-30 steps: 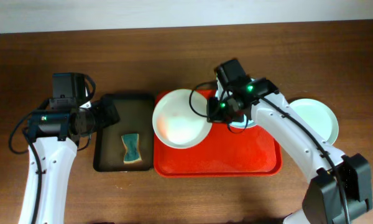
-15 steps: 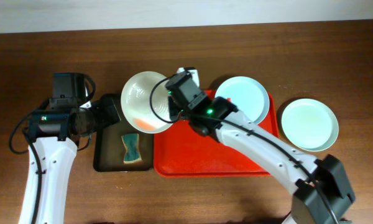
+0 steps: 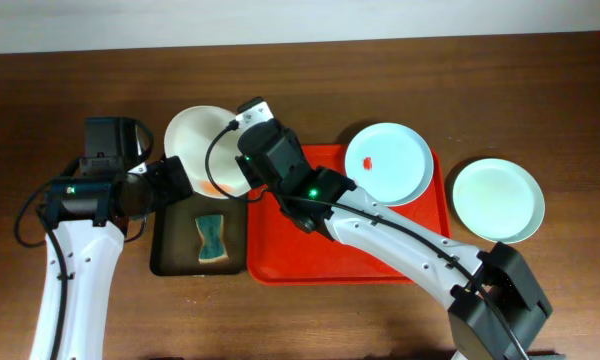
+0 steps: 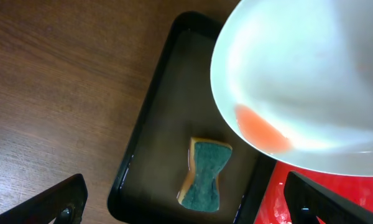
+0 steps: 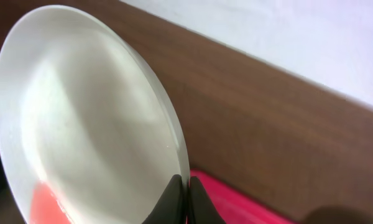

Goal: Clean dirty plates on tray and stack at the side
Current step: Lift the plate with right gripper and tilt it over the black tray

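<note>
Next, I set the pale plate on top of the plate on the bare table (image 3: 496, 201) with my right gripper.
My right gripper (image 3: 242, 170) (image 5: 185, 193) is shut on the rim of a clean pale plate (image 3: 200, 145) (image 5: 81, 124) (image 4: 311, 81) with a red reflection. It holds the plate tilted above the top of the dark tray (image 3: 175, 255). A second plate (image 3: 400, 175) with a small red spot lies at the top right of the red tray (image 3: 360, 250). A third plate (image 3: 498, 200) lies on the table right of the tray. My left gripper (image 3: 165, 185) (image 4: 186, 205) is open and empty, above the dark tray (image 4: 168, 112), just left of the held plate.
A green and yellow sponge (image 3: 212, 240) (image 4: 204, 174) lies in the dark tray. The red tray's left edge (image 4: 280, 199) butts against the dark tray. The wooden table (image 3: 480, 80) runs to a white wall at the back.
My right arm has carried the clean plate left, off the red tray and over the dark tray's top. The plate on the red tray is now uncovered. The left arm stayed still.
</note>
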